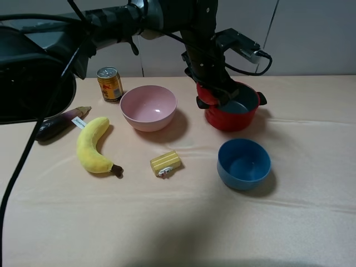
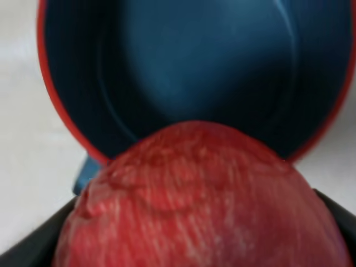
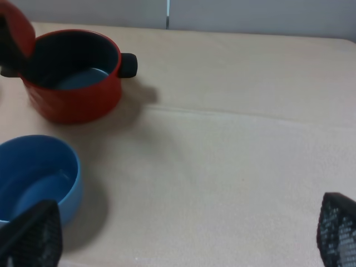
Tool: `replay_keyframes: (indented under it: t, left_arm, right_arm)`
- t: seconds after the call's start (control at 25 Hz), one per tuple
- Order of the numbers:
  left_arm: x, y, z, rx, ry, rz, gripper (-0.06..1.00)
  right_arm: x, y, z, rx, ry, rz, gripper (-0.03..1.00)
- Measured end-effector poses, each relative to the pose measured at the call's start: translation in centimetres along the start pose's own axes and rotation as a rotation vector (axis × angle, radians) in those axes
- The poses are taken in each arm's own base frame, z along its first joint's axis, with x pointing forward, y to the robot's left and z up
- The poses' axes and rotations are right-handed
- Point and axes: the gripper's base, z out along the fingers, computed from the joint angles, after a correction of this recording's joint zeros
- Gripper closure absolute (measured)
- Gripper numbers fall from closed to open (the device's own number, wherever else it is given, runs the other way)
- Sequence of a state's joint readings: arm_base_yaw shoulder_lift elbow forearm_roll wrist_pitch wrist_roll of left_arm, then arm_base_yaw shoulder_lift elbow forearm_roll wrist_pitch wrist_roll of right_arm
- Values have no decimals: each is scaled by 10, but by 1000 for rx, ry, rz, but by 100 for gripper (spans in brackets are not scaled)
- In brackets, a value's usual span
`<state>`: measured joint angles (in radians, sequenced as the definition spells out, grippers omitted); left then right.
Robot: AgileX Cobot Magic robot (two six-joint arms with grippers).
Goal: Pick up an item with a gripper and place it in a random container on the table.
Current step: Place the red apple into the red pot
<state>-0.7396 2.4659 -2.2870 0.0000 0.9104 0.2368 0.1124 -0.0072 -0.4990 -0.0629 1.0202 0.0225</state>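
My left gripper will let go of the red apple inside the red pot (image 1: 234, 105) (image 2: 200, 53), close to the middle of the pot's dark bottom.
The red apple (image 1: 206, 94) is held in my left gripper (image 1: 214, 92), which has reached across to the back right of the table (image 1: 178, 222). It hangs over the left rim of the red pot (image 1: 233, 114). In the left wrist view the apple (image 2: 194, 206) fills the foreground between the dark jaws, with the pot's dark inside (image 2: 194, 67) just beyond it. The right wrist view shows the pot (image 3: 75, 92) and an edge of the apple (image 3: 16, 25). My right gripper (image 3: 186, 236) is open and empty, well above the cloth to the right of the bowls.
A blue bowl (image 1: 243, 163) stands in front of the pot and a pink bowl (image 1: 148, 107) to its left. A small yellow block (image 1: 166, 163), a plush banana (image 1: 93, 144), an eggplant (image 1: 58, 123) and a can (image 1: 110, 84) lie on the left half.
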Motion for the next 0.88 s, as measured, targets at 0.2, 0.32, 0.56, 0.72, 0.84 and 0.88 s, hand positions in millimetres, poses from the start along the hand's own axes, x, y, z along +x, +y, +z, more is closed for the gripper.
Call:
replay_keyframes:
  t: [0.2, 0.32, 0.56, 0.72, 0.84, 0.88]
  left_arm:
    - [-8, 2, 5, -23, -95, 4, 22]
    - [-9, 0, 16, -27, -119, 12, 22]
    - [-12, -6, 35, -38, -181, 40, 22]
    - [-15, -10, 36, -42, -207, 49, 22]
    - [-15, -10, 36, -43, -215, 49, 22]
    - [-15, -10, 36, -43, -216, 49, 22]
  right_arm:
    - [0, 0, 0, 0, 0, 0, 27]
    - [0, 0, 0, 0, 0, 0, 27]
    - [0, 0, 0, 0, 0, 0, 27]
    - [0, 0, 0, 0, 0, 0, 27]
    - [0, 0, 0, 0, 0, 0, 27]
    - [0, 0, 0, 0, 0, 0, 27]
